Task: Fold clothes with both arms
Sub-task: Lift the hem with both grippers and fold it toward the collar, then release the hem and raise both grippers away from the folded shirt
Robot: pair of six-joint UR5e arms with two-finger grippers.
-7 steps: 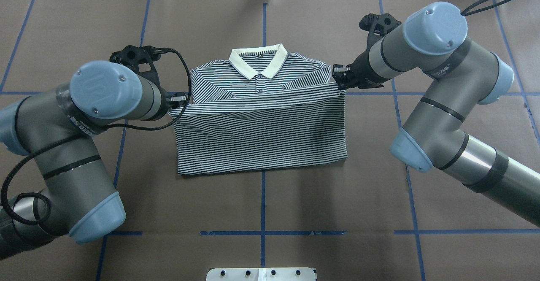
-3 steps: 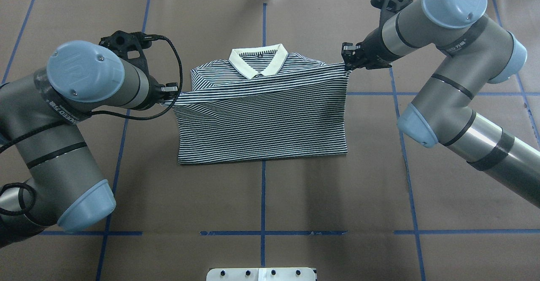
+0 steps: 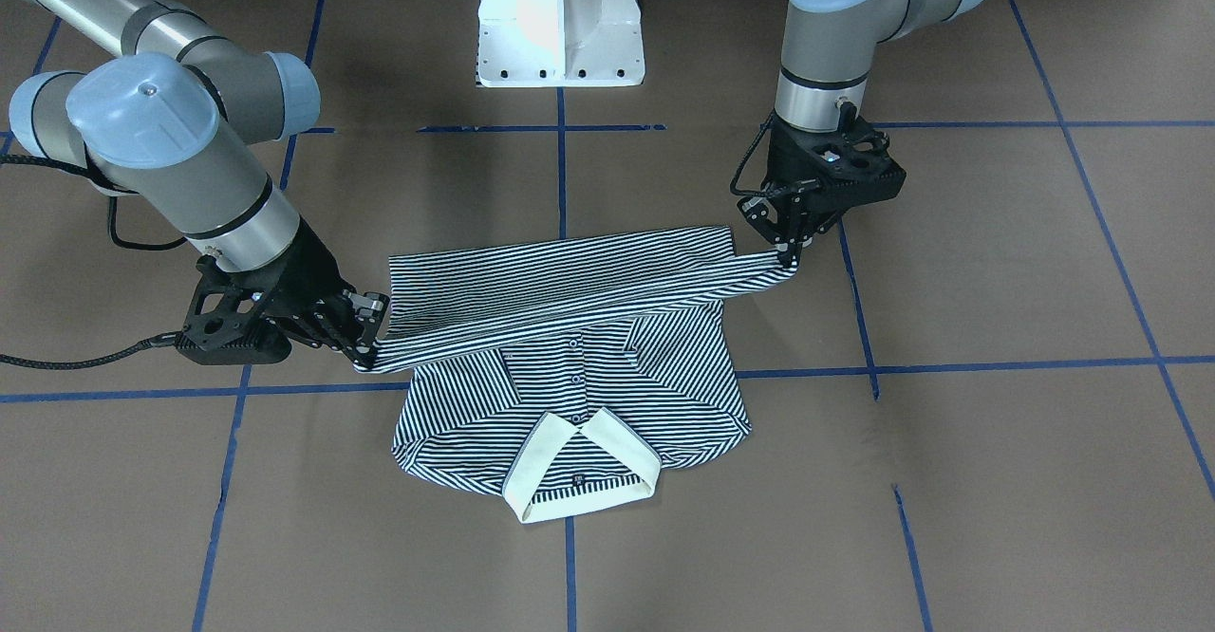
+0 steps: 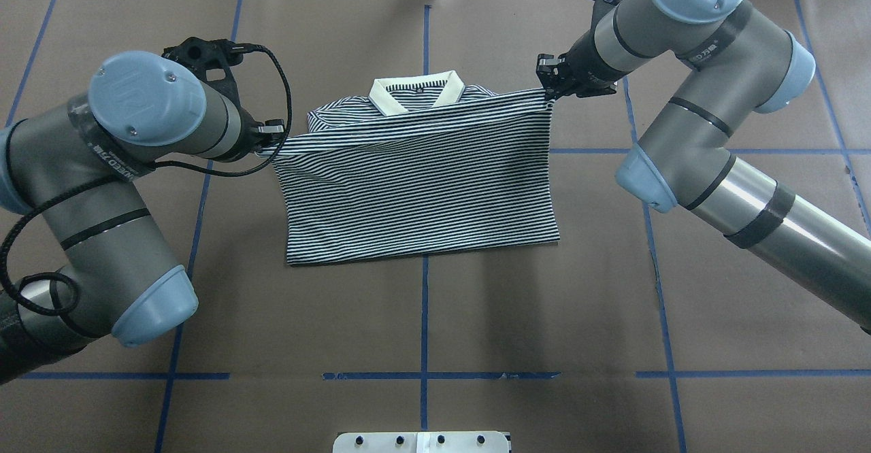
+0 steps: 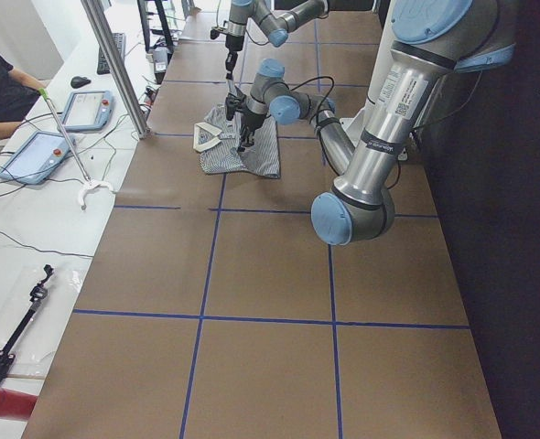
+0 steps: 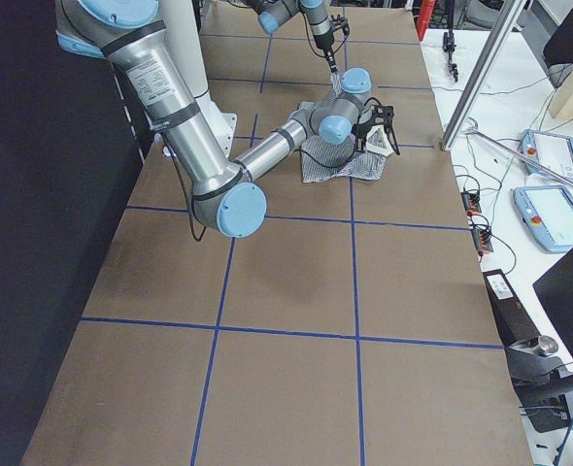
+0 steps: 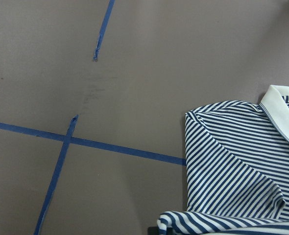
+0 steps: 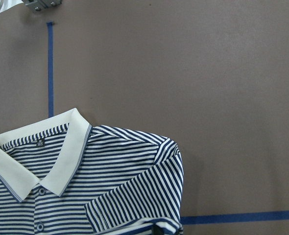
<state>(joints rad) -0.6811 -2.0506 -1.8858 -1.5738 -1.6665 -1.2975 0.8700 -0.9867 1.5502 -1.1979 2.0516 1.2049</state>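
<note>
My left gripper is to let go of the shirt's hem corner. It will do so just past the outer tip of the striped polo shirt's shoulder [image 3: 763, 420] [image 7: 177, 115].
The striped polo shirt [image 4: 418, 188] lies flat at the table's middle, cream collar [image 4: 416, 96] on the far side. Its lower half is lifted and stretched as a taut band [image 3: 570, 281]. My left gripper [image 4: 269, 141] is shut on the band's left hem corner, and it shows at the right in the front-facing view [image 3: 788, 254]. At the other hem corner my right gripper [image 4: 550, 89] is shut short of the shoulder, seen also from the front [image 3: 365, 352]. The left wrist view shows the shoulder [image 7: 232, 161]; the right wrist view shows the collar [image 8: 36, 156] and a sleeve.
Brown paper with blue tape lines [image 4: 424, 317] covers the table. The white pedestal base [image 3: 560, 15] stands on the robot's side. A metal plate [image 4: 422, 441] sits at the far edge. A person [image 5: 0, 87] and tablets [image 5: 87, 108] are at a side bench.
Both grippers have carried the hem farther toward the collar. The lifted band still leaves the placket and most of the chest uncovered, and the right gripper has not yet reached the shoulder line.
</note>
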